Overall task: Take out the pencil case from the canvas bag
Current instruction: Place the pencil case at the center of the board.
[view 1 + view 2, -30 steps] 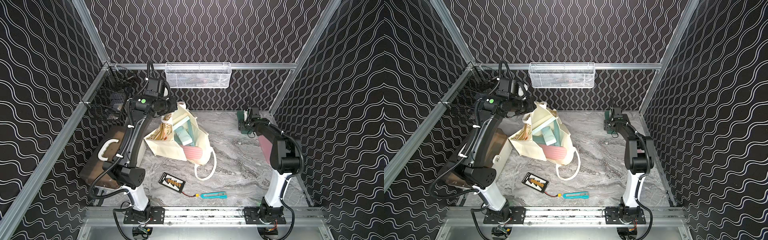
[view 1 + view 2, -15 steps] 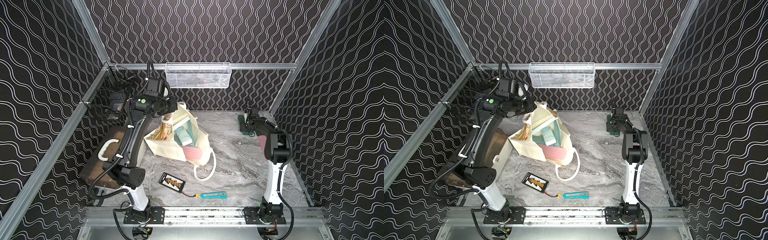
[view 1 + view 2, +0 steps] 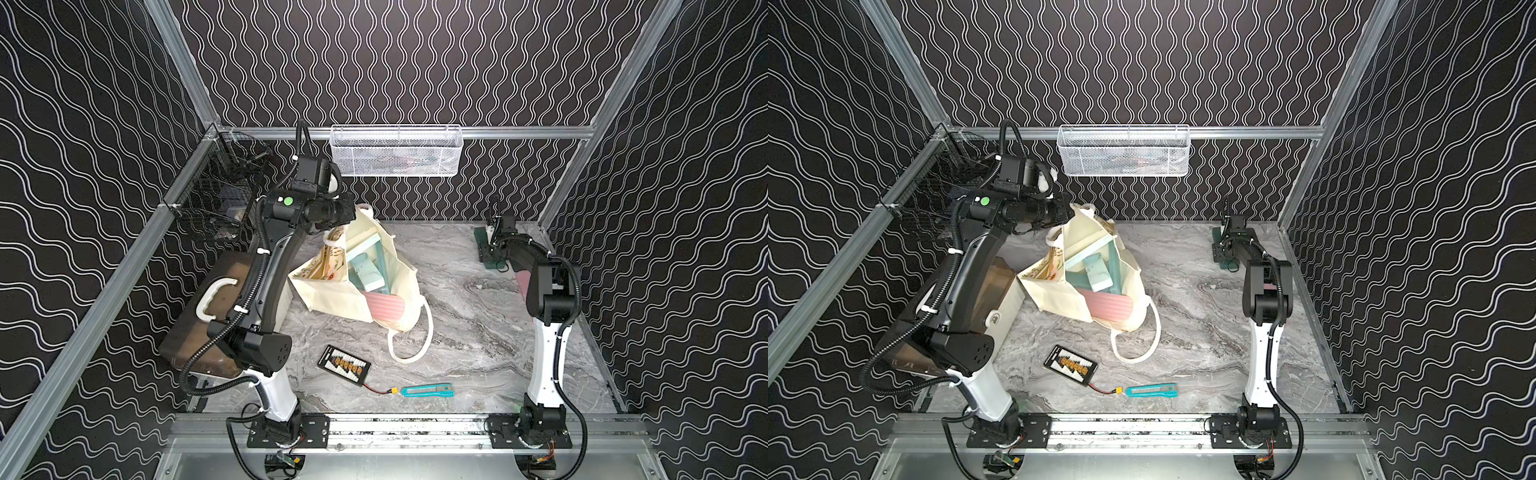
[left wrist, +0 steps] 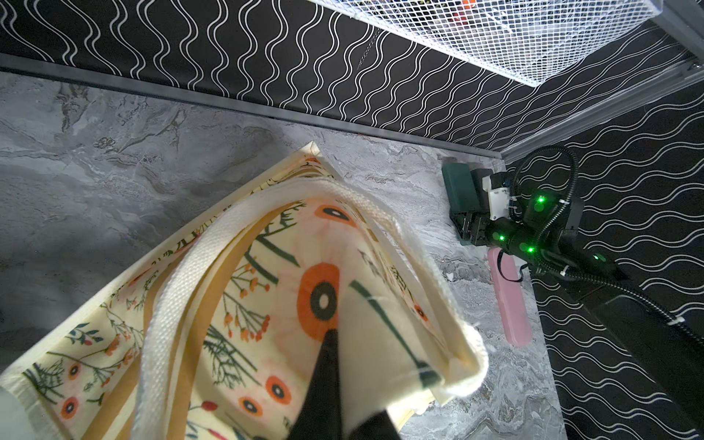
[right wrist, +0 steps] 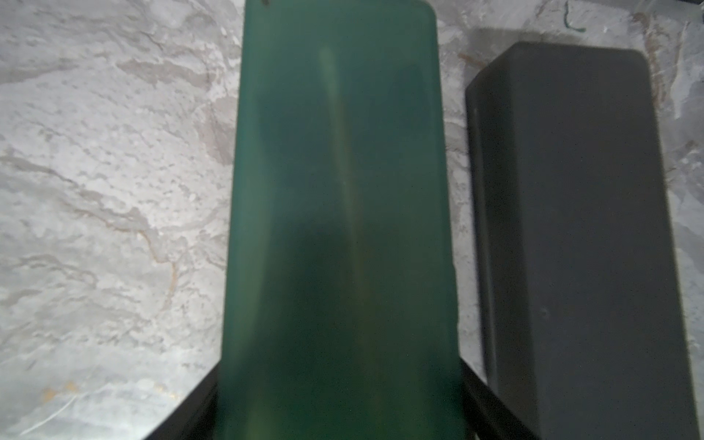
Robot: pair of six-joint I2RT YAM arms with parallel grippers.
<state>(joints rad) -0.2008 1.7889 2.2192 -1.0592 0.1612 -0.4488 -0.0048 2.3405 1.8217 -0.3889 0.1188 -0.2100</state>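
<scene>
My right gripper is going to set the dark green pencil case down snugly against the dark grey case's long side [image 3: 494,252] [image 5: 381,319].
The canvas bag [image 3: 332,291] [image 3: 1059,296] slumps open at the table's middle, its printed side facing my left wrist view [image 4: 266,285]. My left gripper [image 3: 348,220] [image 3: 1068,218] [image 4: 339,365] is shut on the bag's upper edge by a handle and holds it up. Teal boxes [image 3: 365,270] and a pink ribbed item [image 3: 384,305] show inside. At the back right corner my right gripper [image 3: 493,251] [image 3: 1225,252] [image 5: 339,381] is shut on a dark green pencil case [image 5: 335,190] [image 4: 457,190] resting on the table, one finger against each long side.
A dark grey case [image 5: 571,228] lies beside the green one; a pink case [image 4: 510,301] [image 3: 523,277] lies under my right arm. Near the front are a teal utility knife [image 3: 426,390] and a black connector board [image 3: 344,365]. A brown box [image 3: 216,299] stands left; a white mesh basket [image 3: 395,151] hangs behind.
My right arm's elbow has swung in and up while its gripper stayed at the back right corner. The left arm and the bag have not moved.
</scene>
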